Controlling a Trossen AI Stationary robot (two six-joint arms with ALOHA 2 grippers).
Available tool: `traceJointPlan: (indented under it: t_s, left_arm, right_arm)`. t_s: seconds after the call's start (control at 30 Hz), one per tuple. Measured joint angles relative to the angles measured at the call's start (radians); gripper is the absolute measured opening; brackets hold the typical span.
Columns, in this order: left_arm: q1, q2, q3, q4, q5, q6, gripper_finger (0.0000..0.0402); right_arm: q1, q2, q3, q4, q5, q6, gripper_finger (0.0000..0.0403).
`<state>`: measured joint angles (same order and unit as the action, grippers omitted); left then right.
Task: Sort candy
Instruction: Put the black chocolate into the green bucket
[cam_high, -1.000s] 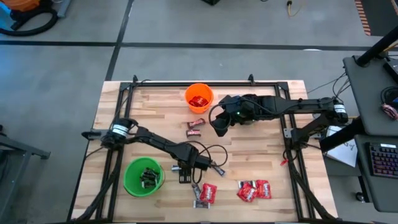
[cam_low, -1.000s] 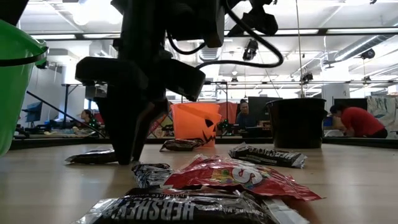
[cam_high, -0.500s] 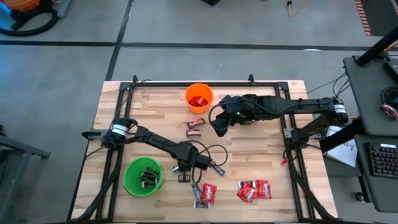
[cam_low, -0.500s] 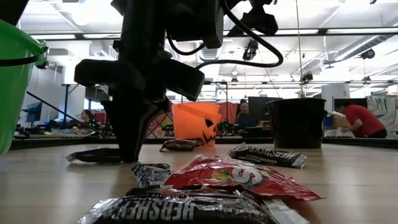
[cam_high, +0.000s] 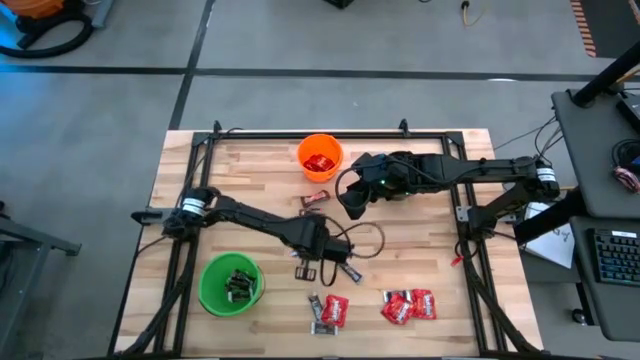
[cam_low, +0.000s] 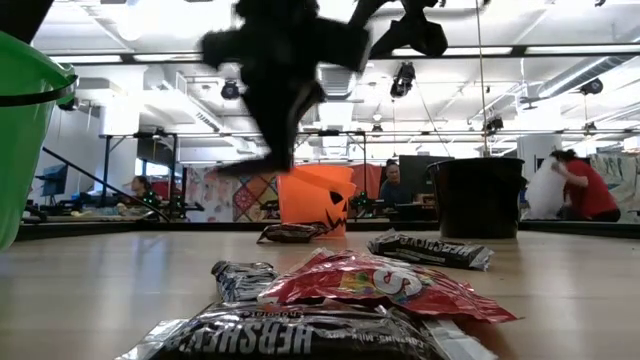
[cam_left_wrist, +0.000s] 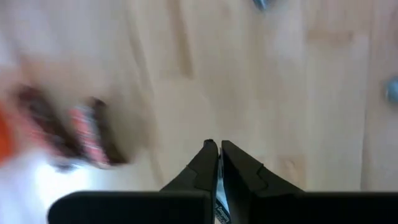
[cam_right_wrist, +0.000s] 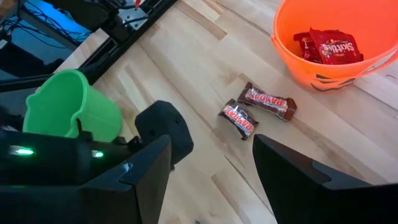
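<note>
My left gripper is going to let go of the dark mini bar among the dark bars inside the green cup (cam_high: 237, 288).
My left gripper (cam_high: 306, 258) hangs above the table's middle, shut on a dark mini bar (cam_high: 305, 270); the low view shows it raised (cam_low: 272, 150). My right gripper (cam_right_wrist: 211, 186) is open and empty above the table's middle, beside the black cup (cam_high: 352, 197). Two reddish-brown bars (cam_right_wrist: 261, 107) lie flat on the wood near the orange cup (cam_high: 320, 155), which holds red packets. Red packets (cam_high: 408, 305) and dark bars (cam_high: 320, 326) lie near the front edge. The green cup (cam_high: 232, 283) holds dark bars. My left gripper pinches the dark bar between its two shut fingers, which point down from above. A strip of wrapper with pale print (cam_left_wrist: 217, 204) shows between the fingers. In the low view the bar (cam_low: 248, 166) sticks out sideways below the fingertips, lifted clear of the table.
The black cup (cam_low: 480, 195) stands right of the orange cup (cam_low: 315, 200) at the far side. Black frame rails (cam_high: 190, 170) run along the table's edges. Loose cable (cam_high: 365, 245) trails by the left arm. Bare wood lies at the table's right (cam_high: 440, 250). People sit beyond the table.
My left gripper has shut, then risen from the tabletop, and has gone a little toward the far right. The dark bar, which lay on the wood under its fingers, is now lifted clear.
</note>
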<state>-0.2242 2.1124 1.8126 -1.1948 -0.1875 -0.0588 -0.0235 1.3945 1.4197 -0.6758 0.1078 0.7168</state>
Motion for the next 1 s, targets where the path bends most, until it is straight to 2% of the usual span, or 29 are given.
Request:
traceJointPlan:
  t_s: [0.23,0.37,0.57,0.63,0.77,1.0]
  left_arm:
    - [0.054,-0.007,0.222,-0.080,-0.034,0.098,0.0000]
    - [0.065,-0.050,0.254,-0.103,0.022,0.149,0.0000]
    - [0.092,-0.194,0.141,-0.074,0.123,0.200,0.0000]
    - [0.096,-0.261,0.097,-0.062,0.186,0.186,0.0000]
    - [0.087,-0.405,0.021,-0.051,0.284,0.068,0.0000]
    - [-0.031,-0.667,-0.172,-0.053,0.312,-0.206,0.0000]
  right_arm:
    - [0.001,-0.024,-0.001,-0.005,-0.024,0.047,0.0219]
    - [0.011,-0.067,0.015,-0.059,-0.027,0.051,0.0219]
    - [0.032,-0.123,0.015,-0.061,0.004,0.072,0.0219]
    - [0.044,-0.137,0.016,-0.053,0.017,0.071,0.0219]
    - [0.047,-0.134,0.018,-0.049,0.021,0.070,0.0219]
    - [0.047,-0.109,0.016,-0.050,0.019,0.060,0.0219]
